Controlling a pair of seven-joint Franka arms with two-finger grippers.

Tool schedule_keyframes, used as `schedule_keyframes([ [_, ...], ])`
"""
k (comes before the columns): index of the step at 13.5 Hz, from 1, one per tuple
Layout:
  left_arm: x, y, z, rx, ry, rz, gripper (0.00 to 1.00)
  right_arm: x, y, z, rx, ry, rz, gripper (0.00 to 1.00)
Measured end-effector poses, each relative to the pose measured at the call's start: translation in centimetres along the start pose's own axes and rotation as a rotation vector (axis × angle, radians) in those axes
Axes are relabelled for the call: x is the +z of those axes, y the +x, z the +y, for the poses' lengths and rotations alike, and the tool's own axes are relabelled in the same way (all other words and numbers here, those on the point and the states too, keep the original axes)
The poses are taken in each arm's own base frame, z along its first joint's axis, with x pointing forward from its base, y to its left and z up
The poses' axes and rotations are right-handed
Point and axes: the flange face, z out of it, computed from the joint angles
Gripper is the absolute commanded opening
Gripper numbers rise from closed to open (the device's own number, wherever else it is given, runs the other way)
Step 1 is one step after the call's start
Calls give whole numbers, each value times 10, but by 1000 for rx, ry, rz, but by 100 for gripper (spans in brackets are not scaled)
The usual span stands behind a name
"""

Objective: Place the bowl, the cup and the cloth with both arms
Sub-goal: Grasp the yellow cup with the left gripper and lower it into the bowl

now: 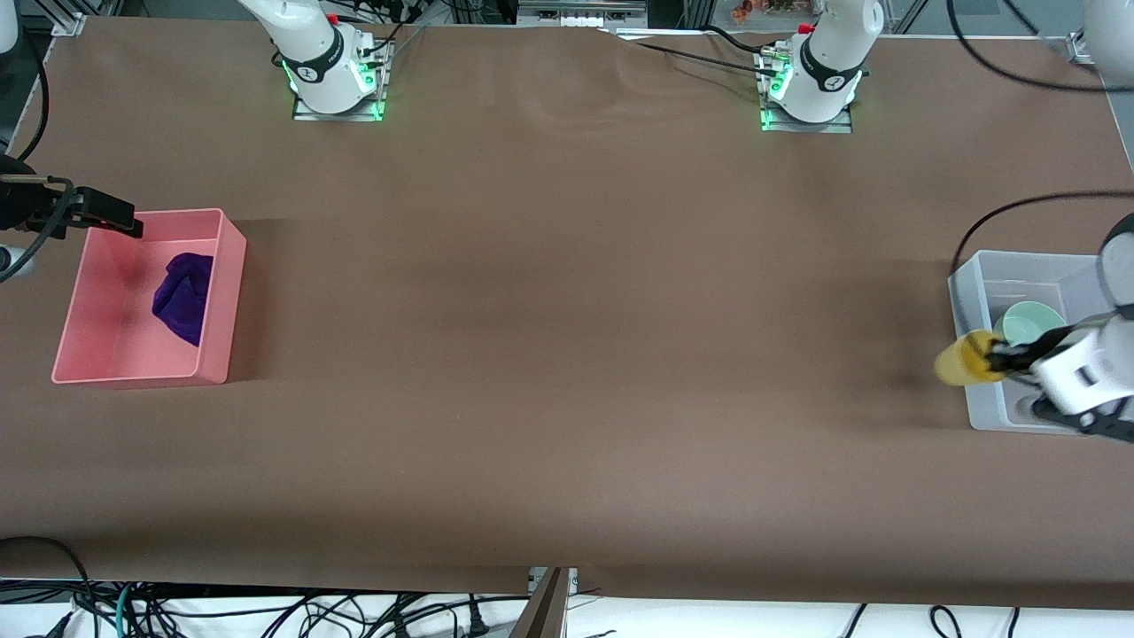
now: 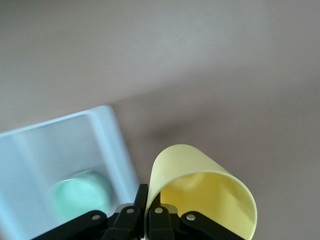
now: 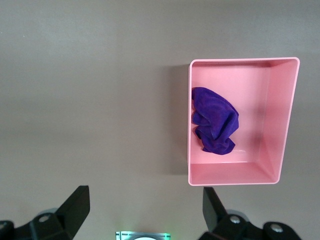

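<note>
The robot's left gripper should set the yellow cup down inside the mint-green bowl (image 1: 1043,340) (image 2: 77,199) in the pale grey bin.
My left gripper (image 1: 998,359) is shut on the rim of the yellow cup (image 1: 967,359), holding it tilted over the wall of a pale grey bin (image 1: 963,297) at the left arm's end of the table. In the left wrist view the fingers (image 2: 141,197) pinch the cup's wall (image 2: 200,187). The mint-green bowl (image 1: 1030,322) sits in that bin and also shows in the left wrist view (image 2: 77,195). The purple cloth (image 1: 184,295) lies crumpled in a pink bin (image 1: 142,377) at the right arm's end. My right gripper (image 1: 122,221) is open and empty, up over that bin's corner.
In the right wrist view my right gripper (image 3: 145,197) hangs high over bare brown table beside the pink bin (image 3: 232,179), with the cloth (image 3: 215,120) inside. The pale bin's wall (image 2: 107,140) is beside the cup. The arm bases (image 1: 337,84) stand along the table's edge farthest from the front camera.
</note>
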Motion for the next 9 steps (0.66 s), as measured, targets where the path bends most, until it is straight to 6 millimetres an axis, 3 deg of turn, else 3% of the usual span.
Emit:
schedule_keyframes([
  [2, 17, -32, -50, 89, 28, -40, 0, -1, 0, 0, 0, 0, 2, 100],
  [5, 91, -74, -120, 175, 0, -36, 0, -2, 1, -4, -7, 1, 4, 100],
  [7, 141, -93, -144, 194, -17, -21, 0, -2, 1, -5, -9, 1, 5, 100],
  [9, 176, -106, -153, 198, -34, -16, 0, -2, 1, -5, -8, 1, 5, 100],
])
